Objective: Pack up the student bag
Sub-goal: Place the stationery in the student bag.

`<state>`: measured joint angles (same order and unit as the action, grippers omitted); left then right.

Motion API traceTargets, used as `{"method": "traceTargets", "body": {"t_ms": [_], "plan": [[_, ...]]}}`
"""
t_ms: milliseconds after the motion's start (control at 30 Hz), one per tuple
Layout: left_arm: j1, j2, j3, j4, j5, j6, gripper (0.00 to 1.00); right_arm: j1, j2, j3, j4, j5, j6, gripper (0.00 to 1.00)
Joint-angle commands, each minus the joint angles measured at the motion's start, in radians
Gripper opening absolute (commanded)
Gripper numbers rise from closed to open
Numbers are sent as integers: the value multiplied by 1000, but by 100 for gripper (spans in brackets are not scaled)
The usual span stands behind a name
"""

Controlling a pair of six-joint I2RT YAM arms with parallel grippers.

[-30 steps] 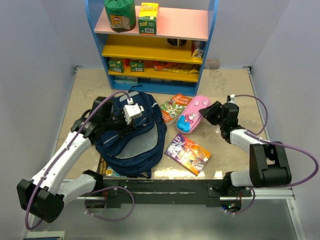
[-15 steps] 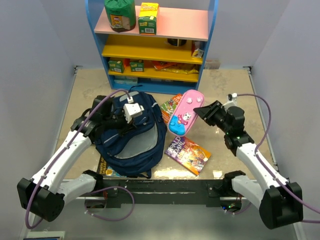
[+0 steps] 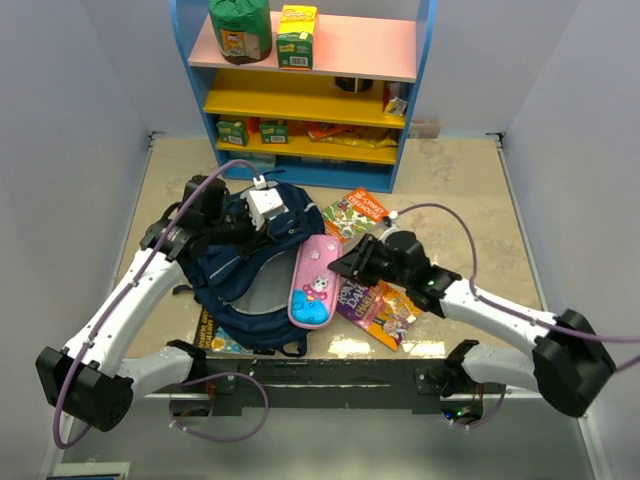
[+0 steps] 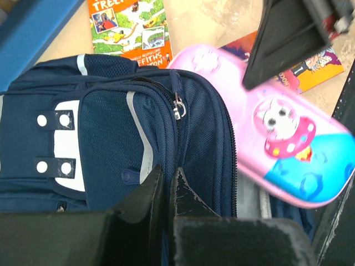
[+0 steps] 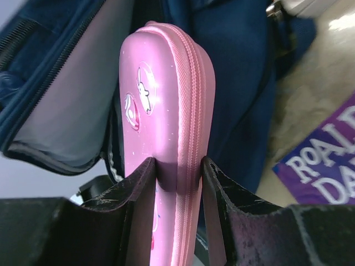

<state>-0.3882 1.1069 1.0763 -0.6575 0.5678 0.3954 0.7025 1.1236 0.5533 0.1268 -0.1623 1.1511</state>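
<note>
Next, my left gripper lets go of the student bag's top edge over the grey lining of the open main compartment [image 3: 262,279].
The student bag [image 3: 232,270] lies left of centre, navy blue, its main compartment unzipped and its grey lining [image 3: 256,296] showing. My left gripper [image 3: 252,226] is shut on the fabric at the bag's top edge, as the left wrist view [image 4: 166,180] shows on the bag [image 4: 111,138]. My right gripper [image 3: 342,270] is shut on a pink pencil case [image 3: 313,283] and holds it broad face up over the bag's open mouth. In the right wrist view my gripper [image 5: 177,169] pinches the pencil case [image 5: 166,100] beside the grey lining [image 5: 61,105].
A green and orange book [image 3: 357,212] lies right of the bag, and a purple Roald Dahl book [image 3: 388,308] lies under my right arm. Another book [image 3: 213,341] pokes out under the bag's near edge. A blue shelf unit [image 3: 300,100] with boxes stands at the back.
My right arm has swung left, carrying the pink pencil case from beside the books to over the bag's open mouth. My left gripper keeps its hold on the bag, shifted slightly back.
</note>
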Motion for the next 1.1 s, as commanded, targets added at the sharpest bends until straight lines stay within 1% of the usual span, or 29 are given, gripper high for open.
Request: {"method": "traceTargets", "body": {"t_ms": [0,33,167,200,267,367,400,433,500,533,633,667,700,733,800,833,900,933,967,1000,1067], "plan": [[2,-62,77,131,78,-9,0,98,114,134,43,50,45,0],[2,-68,74,121,86,-6,0,109,175,151,50,44,41,0],[2,-94,60,82,116,16,0,132,310,256,70,47,30,0],[2,-100,56,75,122,19,0,134,341,307,70,64,26,0],[2,-114,44,64,129,23,0,138,415,358,71,101,24,0],[2,-137,34,55,142,25,0,150,494,451,64,193,38,0],[2,-142,33,47,152,25,0,158,505,491,60,246,39,0],[2,-147,31,36,156,26,0,164,516,508,60,333,42,0],[2,-150,30,19,161,34,0,181,541,539,83,424,41,0],[0,-150,27,16,159,36,0,189,548,543,89,501,44,0],[2,-156,17,6,144,43,0,195,570,543,145,562,16,0],[2,-157,14,6,139,48,0,196,576,550,146,575,6,7],[2,-159,8,4,133,51,0,198,579,550,142,578,-17,19],[2,-160,5,4,133,54,0,203,578,548,137,578,-27,37],[2,-160,-6,9,126,57,0,204,549,521,123,573,-43,61],[2,-159,-9,12,124,57,0,210,529,502,128,575,-51,62],[2,-154,-18,21,118,56,0,216,474,410,178,577,-74,63],[2,-150,-21,24,115,56,0,221,411,374,209,569,-83,63],[2,-148,-24,28,113,56,0,222,375,297,285,558,-97,64],[2,-144,-29,33,112,56,0,224,346,263,328,517,-137,64],[2,-134,-32,36,109,59,0,233,271,208,341,500,-160,61]]}}
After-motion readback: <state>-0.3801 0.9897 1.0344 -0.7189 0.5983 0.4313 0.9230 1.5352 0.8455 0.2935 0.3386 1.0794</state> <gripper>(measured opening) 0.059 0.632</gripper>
